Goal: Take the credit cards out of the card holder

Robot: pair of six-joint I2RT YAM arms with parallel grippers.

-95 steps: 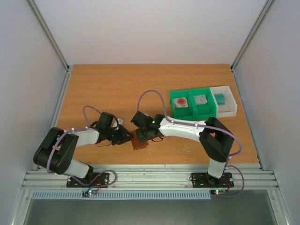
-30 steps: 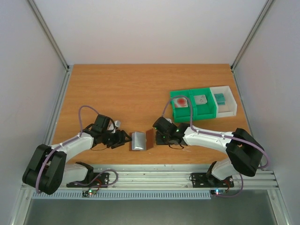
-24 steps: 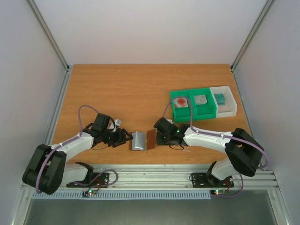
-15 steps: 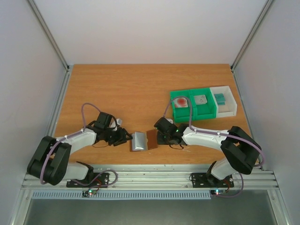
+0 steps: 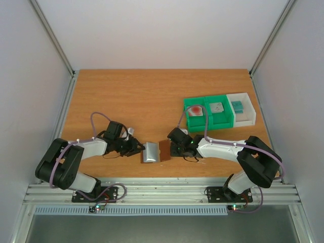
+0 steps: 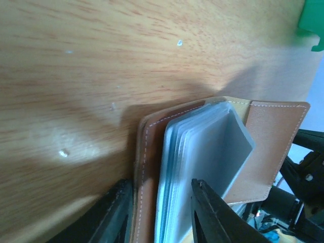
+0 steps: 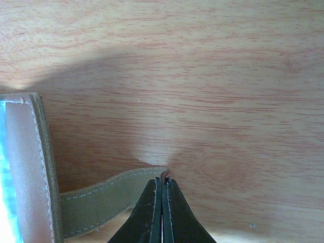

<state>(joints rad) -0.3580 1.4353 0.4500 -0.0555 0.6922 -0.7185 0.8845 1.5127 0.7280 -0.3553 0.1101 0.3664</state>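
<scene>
The pocket stack and the cover's edge are both inside my left gripper's fingers, so that gripper should take the cover alone (image 6: pixel 144 177) before my right gripper opens the pockets.
The card holder (image 5: pixel 155 152), a brown leather wallet, lies open near the table's front edge, with its blue-grey pockets (image 5: pixel 150 153) facing up. In the left wrist view the pockets (image 6: pixel 202 157) fan up from the brown cover (image 6: pixel 147 167). My left gripper (image 5: pixel 137 148) (image 6: pixel 159 183) is open, its fingers either side of the cover's edge and the pocket stack. My right gripper (image 5: pixel 173 148) (image 7: pixel 163 180) is shut on the end of the wallet's closing tab (image 7: pixel 101 198). The credit cards lie in the bins: pink with a red blot (image 5: pixel 195 110), grey (image 5: pixel 216 107), teal (image 5: pixel 237 106).
Two joined green bins (image 5: pixel 208 121) and a white bin (image 5: pixel 248 117) stand at the right back. A green bin corner (image 6: pixel 314 20) shows in the left wrist view. The table's front edge (image 5: pixel 162 177) is just in front of the wallet.
The wallet, closed and held between both grippers 3.2 s ago, now lies open. Over the last second my left gripper has moved right up to its left edge. The right gripper stayed at the tab.
</scene>
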